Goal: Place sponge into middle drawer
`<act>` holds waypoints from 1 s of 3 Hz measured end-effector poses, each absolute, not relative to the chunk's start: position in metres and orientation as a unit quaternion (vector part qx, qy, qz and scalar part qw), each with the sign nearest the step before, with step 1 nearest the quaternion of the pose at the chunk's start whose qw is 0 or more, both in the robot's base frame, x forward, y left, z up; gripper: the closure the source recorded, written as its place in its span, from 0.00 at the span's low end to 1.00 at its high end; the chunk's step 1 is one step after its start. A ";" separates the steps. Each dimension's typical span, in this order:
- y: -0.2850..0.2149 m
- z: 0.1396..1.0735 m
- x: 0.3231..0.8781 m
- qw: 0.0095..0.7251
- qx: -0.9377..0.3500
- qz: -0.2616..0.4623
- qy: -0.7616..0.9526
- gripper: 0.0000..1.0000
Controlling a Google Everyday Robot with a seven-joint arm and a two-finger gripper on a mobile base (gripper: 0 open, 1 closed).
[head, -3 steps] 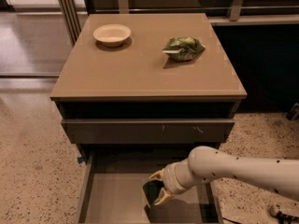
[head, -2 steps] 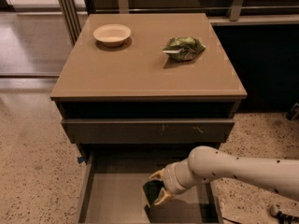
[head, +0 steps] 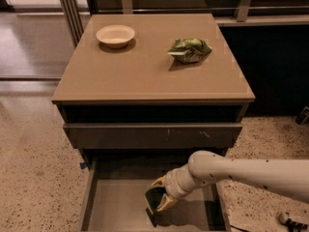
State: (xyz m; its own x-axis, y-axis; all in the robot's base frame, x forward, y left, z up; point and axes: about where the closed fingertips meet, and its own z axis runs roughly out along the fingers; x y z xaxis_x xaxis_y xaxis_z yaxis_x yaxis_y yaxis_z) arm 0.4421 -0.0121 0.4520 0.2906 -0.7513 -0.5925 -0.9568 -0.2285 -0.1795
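Observation:
Next, I release the sponge on the bare bottom of the middle drawer midway (head: 152, 204) between the drawer's sides.
The middle drawer (head: 113, 204) is pulled out at the bottom of the view, a grey-brown tray with thin side walls and a bare floor. My gripper (head: 158, 196) reaches in from the right on a white arm and sits inside the drawer, just above its floor. It is shut on the sponge (head: 153, 197), which shows as a dark green block between the yellowish fingers (head: 166, 203). The sponge's pale foam side is hidden.
A closed drawer with a scratched front panel (head: 154, 135) sits above the open one. On the cabinet top (head: 145, 76) stand a pale bowl (head: 115, 35) at the back left and a green foil snack bag (head: 189, 50) at the back right. Speckled floor lies around.

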 end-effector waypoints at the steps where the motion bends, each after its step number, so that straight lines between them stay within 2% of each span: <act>1: -0.006 0.418 0.452 0.246 -0.763 0.204 0.561 1.00; 3: -0.004 0.367 0.457 0.229 -0.758 0.207 0.574 1.00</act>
State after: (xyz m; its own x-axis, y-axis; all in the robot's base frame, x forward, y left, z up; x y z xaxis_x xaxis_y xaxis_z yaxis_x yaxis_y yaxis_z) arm 0.4567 -0.0038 0.3669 0.2556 -0.7759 -0.5768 -0.9655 -0.2361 -0.1103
